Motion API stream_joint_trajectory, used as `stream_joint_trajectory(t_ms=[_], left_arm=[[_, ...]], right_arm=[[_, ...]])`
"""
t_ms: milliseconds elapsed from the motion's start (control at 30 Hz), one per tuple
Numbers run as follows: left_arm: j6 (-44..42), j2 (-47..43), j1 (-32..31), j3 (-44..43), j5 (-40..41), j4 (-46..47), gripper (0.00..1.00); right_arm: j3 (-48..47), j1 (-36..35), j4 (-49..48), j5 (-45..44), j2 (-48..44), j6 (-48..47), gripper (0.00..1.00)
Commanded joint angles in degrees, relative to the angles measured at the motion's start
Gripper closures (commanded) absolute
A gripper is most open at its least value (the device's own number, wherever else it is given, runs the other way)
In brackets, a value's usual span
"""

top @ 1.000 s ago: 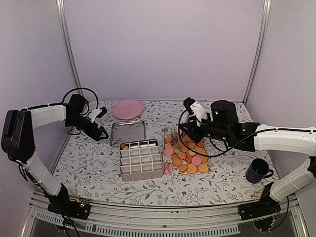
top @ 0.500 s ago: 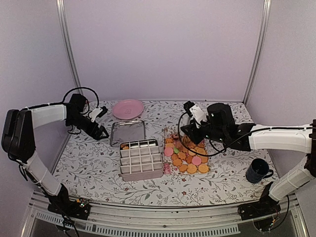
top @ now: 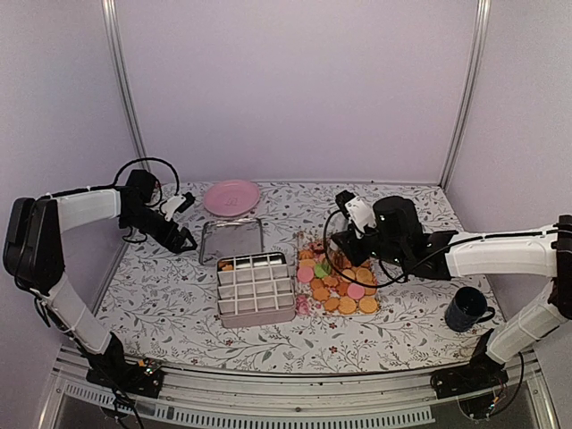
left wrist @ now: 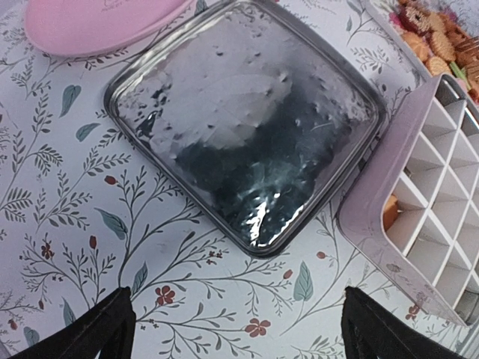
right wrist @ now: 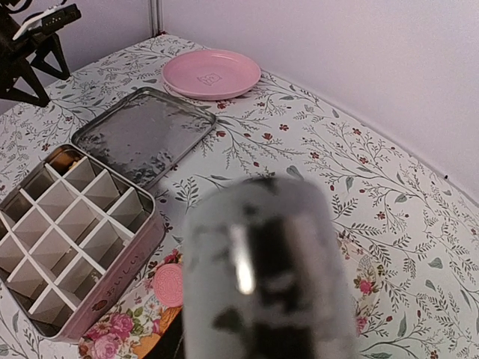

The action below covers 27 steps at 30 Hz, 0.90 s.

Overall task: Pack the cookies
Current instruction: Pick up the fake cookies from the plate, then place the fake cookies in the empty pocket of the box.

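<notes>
Next, I let go of the cookie from the metal tongs in my right gripper beside the lone cookie [top: 235,263] [right wrist: 76,166] in the back corner cell of the divided pink tin.
The cookies [top: 338,284], mostly golden-orange with a few pink and one green, lie in a patch on a floral sheet right of the divided pink tin [top: 256,289]. One cookie [top: 227,265] sits in the tin's back-left cell. My right gripper [top: 336,243] hovers over the back edge of the cookie patch. In the right wrist view a blurred grey and black shape hides its jaws; a pink cookie [right wrist: 168,285] shows beside it. My left gripper [left wrist: 243,336] stands open and holds nothing, above the cloth just left of the tin's metal lid [left wrist: 247,120].
A pink plate [top: 231,197] stands at the back, behind the lid [top: 231,239]. A dark mug [top: 467,308] sits at the right near the front. The booth walls close in on three sides.
My right arm has sunk a little and drawn slightly nearer, with its gripper still over the cookies. The left arm has not moved.
</notes>
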<state>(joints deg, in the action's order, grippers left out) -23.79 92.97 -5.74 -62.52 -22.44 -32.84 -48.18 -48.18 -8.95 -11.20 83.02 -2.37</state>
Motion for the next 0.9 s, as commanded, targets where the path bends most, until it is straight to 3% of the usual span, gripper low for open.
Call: stream_joint_trajectory(t_ms=[0, 333, 667, 867], left_arm=[[-0.12, 0.72, -0.46, -1.05, -0.27, 0.77, 0.04], [0.47, 0.46, -0.59, -0.85, -0.55, 0.76, 0.05], [0.39, 0.62, -0.54, -0.58, -0.26, 1.08, 0.05], [0.11, 1.33, -0.36, 0.74, 0.81, 1.85, 0.05]], right_arm=[[1.78, 0.34, -2.05, -2.48, -1.48, 0.89, 0.68], [0.24, 0.45, -2.65, -2.23, -4.08, -0.98, 1.00], [-6.17, 0.33, -2.54, 5.67, -5.59, -2.31, 1.00], [-15.03, -2.36, -7.32, 12.91, 3.58, -1.86, 1.00]])
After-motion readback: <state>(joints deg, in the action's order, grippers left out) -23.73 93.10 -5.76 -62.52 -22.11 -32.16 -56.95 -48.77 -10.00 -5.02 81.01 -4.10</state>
